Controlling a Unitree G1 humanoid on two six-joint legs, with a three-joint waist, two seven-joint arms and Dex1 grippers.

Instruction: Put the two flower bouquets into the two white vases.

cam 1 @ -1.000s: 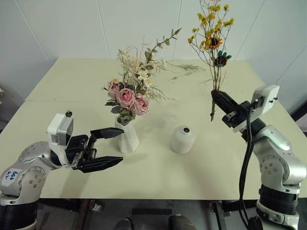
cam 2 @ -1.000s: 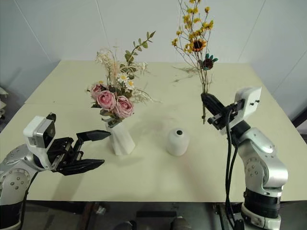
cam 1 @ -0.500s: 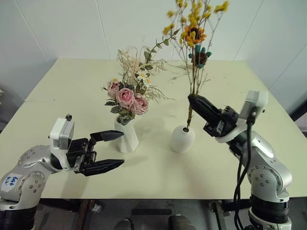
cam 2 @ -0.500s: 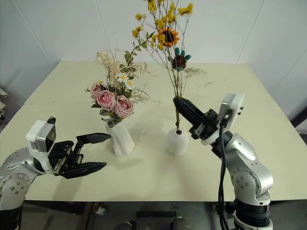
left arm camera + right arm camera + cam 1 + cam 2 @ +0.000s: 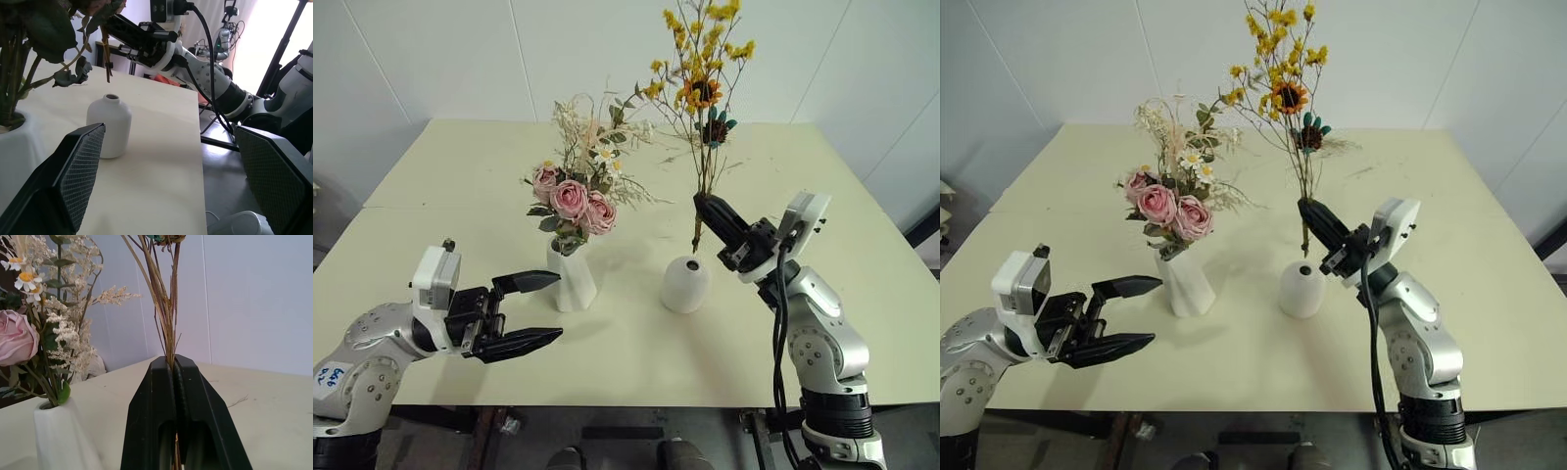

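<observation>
My right gripper needs to let go of the yellow-orange bouquet in the small hole of the short domed white vase (image 5: 693, 264). The bouquet's stems now hang just above that hole.
The larger bouquet (image 5: 571, 199) of pink roses and daisies stands in the tall twisted white vase (image 5: 575, 281). To its right on the table is the short domed white vase (image 5: 685, 284). My right gripper (image 5: 700, 204) is shut on the thin stems of the yellow-orange bouquet (image 5: 701, 70) and holds it upright. The stems' lower end hangs just above the dome's small hole. The right wrist view shows the fingers (image 5: 195, 396) pressed together on the stems. My left gripper (image 5: 558, 306) stands open and empty, left of the tall vase and near the table's front.
Loose dried twigs (image 5: 1371, 171) lie on the far side of the cream table (image 5: 460, 176). White walls close the back. In the left wrist view, the table edge (image 5: 201, 147) drops to a floor with cables and stands.
My right gripper has carried the yellow-orange bouquet leftward, from beside the table's right part to over the domed vase. The left gripper has kept its place, open.
</observation>
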